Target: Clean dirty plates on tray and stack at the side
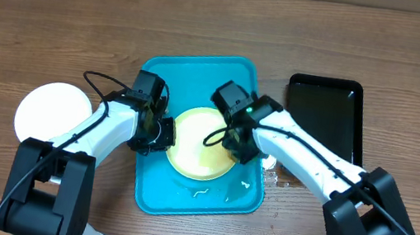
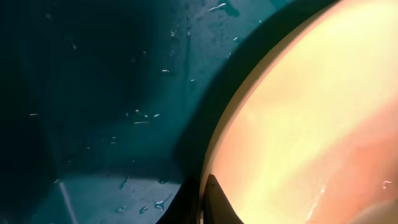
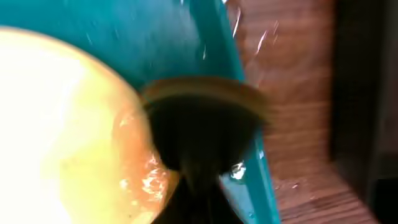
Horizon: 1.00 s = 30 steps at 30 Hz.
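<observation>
Next, I release the dark sponge from my right gripper on the bottom of the black tray, in its near half point(image 1: 318, 149).
The pale yellow plate point(image 1: 199, 147) lies on the turquoise tray point(image 1: 200, 74). My left gripper point(image 1: 161, 133) is shut on the plate's left rim; in the left wrist view the rim point(image 2: 249, 112) runs between the closed fingertips point(image 2: 203, 200). My right gripper point(image 1: 238, 138) is at the plate's right edge, shut on a dark sponge point(image 3: 199, 130) that is lifted clear of the plate, over the tray's right edge, beside a wet red-orange smear point(image 3: 137, 168) on the plate. A white plate point(image 1: 52, 111) lies on the table left of the tray. Whether another plate lies under it is hidden.
A black tray point(image 1: 324, 109) lies on the table right of the turquoise tray, behind my right arm. Water drops and small bits lie on the tray floor point(image 1: 203, 191) and on the wood near its right edge point(image 1: 276, 177).
</observation>
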{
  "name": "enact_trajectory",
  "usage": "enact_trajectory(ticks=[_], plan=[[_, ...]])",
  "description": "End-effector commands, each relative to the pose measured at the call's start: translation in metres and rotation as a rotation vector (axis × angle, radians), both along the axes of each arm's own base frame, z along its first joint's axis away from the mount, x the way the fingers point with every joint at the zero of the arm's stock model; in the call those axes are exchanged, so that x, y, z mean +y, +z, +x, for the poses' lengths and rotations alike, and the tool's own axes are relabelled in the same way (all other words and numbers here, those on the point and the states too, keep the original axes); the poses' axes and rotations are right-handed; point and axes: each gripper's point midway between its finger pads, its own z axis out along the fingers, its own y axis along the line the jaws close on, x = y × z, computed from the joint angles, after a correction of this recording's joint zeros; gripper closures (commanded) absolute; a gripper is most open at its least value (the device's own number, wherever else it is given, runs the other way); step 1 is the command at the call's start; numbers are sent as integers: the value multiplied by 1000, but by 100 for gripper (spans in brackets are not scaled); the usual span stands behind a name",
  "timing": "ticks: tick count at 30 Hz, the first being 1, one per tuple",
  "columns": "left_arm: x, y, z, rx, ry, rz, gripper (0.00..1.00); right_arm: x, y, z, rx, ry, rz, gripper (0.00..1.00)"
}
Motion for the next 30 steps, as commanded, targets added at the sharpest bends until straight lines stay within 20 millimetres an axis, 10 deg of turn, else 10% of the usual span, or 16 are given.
enact_trajectory(ticks=[1, 14, 21, 26, 30], plan=[[23, -10, -5, 19, 45, 99, 96, 2, 37, 27, -98, 58, -2, 96], [10, 2, 2, -5, -42, 41, 96, -75, 80, 63, -73, -18, 185, 96], [9, 18, 9, -12, -99, 42, 96, -152, 35, 57, 21, -172, 236, 96], [7, 36, 17, -27, -153, 46, 96, -168, -2, 43, 48, -213, 288, 89], [5, 55, 25, -42, -196, 49, 96, -169, 5, 45, 37, -229, 328, 68]])
